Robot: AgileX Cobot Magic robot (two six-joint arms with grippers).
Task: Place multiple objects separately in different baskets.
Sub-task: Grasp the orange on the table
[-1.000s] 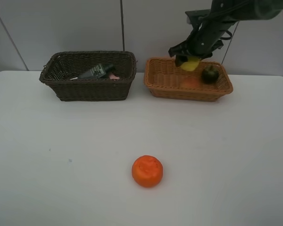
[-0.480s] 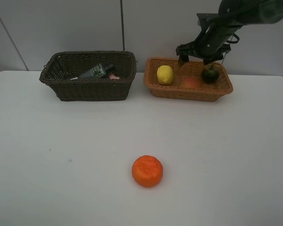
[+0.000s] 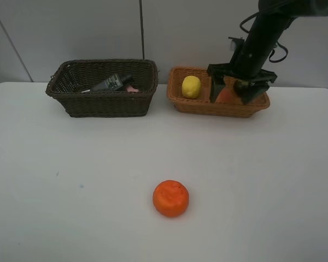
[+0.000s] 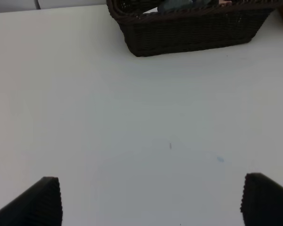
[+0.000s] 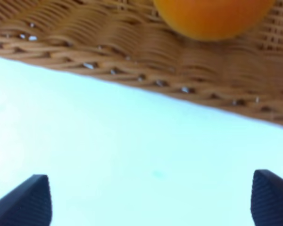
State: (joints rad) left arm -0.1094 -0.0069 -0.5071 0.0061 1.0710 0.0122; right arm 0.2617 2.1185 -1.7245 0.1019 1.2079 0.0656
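Observation:
Next, my right gripper needs to go to the orange lying alone on the white table and close around the orange's sides (image 3: 171, 200).
An orange (image 3: 170, 198) lies on the white table (image 3: 71, 180) near the front middle. The light tan basket (image 3: 194, 102) holds a yellow lemon (image 3: 191, 86), a red-yellow peach (image 3: 225, 95) and a mangosteen. My right gripper (image 3: 233, 95) is open and empty over that basket's front rim, with the peach beyond its fingers. The mangosteen is partly hidden behind my right gripper. The right wrist view shows the basket wall (image 5: 132, 52), the peach (image 5: 212, 16) and my open gripper (image 5: 153, 200). The dark brown basket (image 3: 101, 103) holds a dark grey bottle (image 3: 112, 83) and something pink (image 3: 132, 88). My left gripper (image 4: 151, 202) is open over bare table.
The dark brown basket (image 4: 188, 33) stands ahead of the left gripper in the left wrist view. A grey panelled wall (image 3: 71, 33) rises behind both baskets. The left arm is out of the exterior view.
My right gripper let the lemon go into the light basket, where it now lies at the left end. The gripper then swung down and forward to the basket's front rim, open.

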